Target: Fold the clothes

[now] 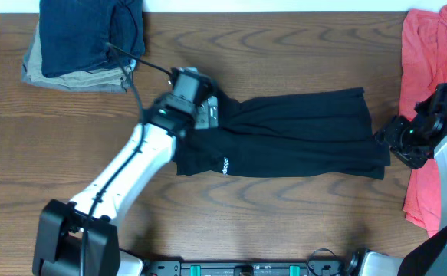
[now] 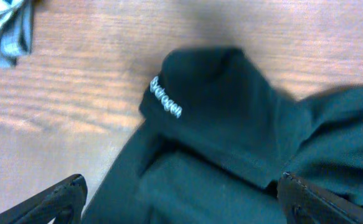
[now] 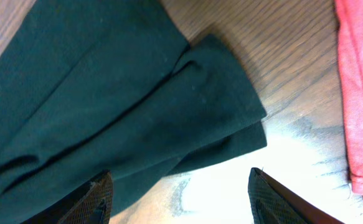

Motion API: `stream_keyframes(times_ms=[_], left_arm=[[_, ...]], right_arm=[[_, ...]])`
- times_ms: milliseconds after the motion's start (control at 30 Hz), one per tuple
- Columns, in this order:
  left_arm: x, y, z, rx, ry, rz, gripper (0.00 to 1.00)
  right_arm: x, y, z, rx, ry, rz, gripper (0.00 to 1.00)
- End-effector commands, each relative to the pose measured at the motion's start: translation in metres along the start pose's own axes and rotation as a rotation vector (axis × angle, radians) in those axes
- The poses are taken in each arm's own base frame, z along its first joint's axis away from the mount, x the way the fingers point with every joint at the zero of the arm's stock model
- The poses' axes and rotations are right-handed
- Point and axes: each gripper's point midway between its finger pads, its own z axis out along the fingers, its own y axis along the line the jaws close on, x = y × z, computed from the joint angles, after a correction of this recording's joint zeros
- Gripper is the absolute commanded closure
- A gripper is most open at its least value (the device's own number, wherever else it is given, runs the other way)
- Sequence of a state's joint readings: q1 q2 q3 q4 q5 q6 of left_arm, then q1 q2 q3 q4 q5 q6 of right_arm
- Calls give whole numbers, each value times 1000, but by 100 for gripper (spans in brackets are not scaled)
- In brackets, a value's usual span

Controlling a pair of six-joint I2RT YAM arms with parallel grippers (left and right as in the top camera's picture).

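Observation:
Next, my right gripper goes to the black T-shirt's far corner (image 1: 359, 92), at the end nearest the red garment, and closes there.
The black T-shirt (image 1: 292, 134) lies bunched lengthwise across the middle of the wooden table, its small white logo (image 1: 225, 165) near the lower left edge. My left gripper (image 1: 205, 113) is open and hovers over the shirt's left end; its wrist view shows the fabric and logo (image 2: 166, 99) between the spread fingers (image 2: 181, 199). My right gripper (image 1: 388, 142) is open just off the shirt's right end; its wrist view shows the folded hem (image 3: 169, 106) above the open fingers (image 3: 181, 193), which hold nothing.
A stack of folded clothes, dark blue on beige (image 1: 85, 42), sits at the back left. A crumpled red garment (image 1: 426, 92) lies along the right edge under the right arm, and shows in the right wrist view (image 3: 358, 93).

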State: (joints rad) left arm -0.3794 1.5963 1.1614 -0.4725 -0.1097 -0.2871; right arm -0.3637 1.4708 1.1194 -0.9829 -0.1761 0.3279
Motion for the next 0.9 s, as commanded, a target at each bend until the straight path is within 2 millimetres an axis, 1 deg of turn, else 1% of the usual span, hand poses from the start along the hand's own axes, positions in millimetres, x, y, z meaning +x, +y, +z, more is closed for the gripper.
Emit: stream_keyframes(times_ms=[0, 100, 167, 233, 400, 533, 567, 700, 867], left_arm=[[-6, -11, 7, 170, 69, 29, 2], [-10, -1, 24, 199, 107, -15, 2], [-9, 5, 39, 191, 133, -29, 2], [-3, 10, 55, 178, 167, -22, 2], [14, 11, 90, 164, 219, -7, 2], [20, 11, 104, 159, 237, -20, 0], [20, 11, 105, 160, 235, -22, 3], [16, 10, 107, 163, 217, -21, 25], [14, 9, 108, 166, 206, -21, 45]], right_arm=[[4, 16, -3, -40, 15, -62, 34], [9, 22, -2, -43, 24, -85, 34], [12, 27, -1, -46, 29, -104, 35], [15, 32, 0, -49, 34, -121, 35], [22, 42, 1, -54, 48, -161, 34], [25, 43, 2, -42, 53, -173, 35], [24, 42, 2, -36, 52, -172, 36], [24, 39, 2, -19, 49, -172, 41], [24, 39, 2, -16, 49, -172, 44]])
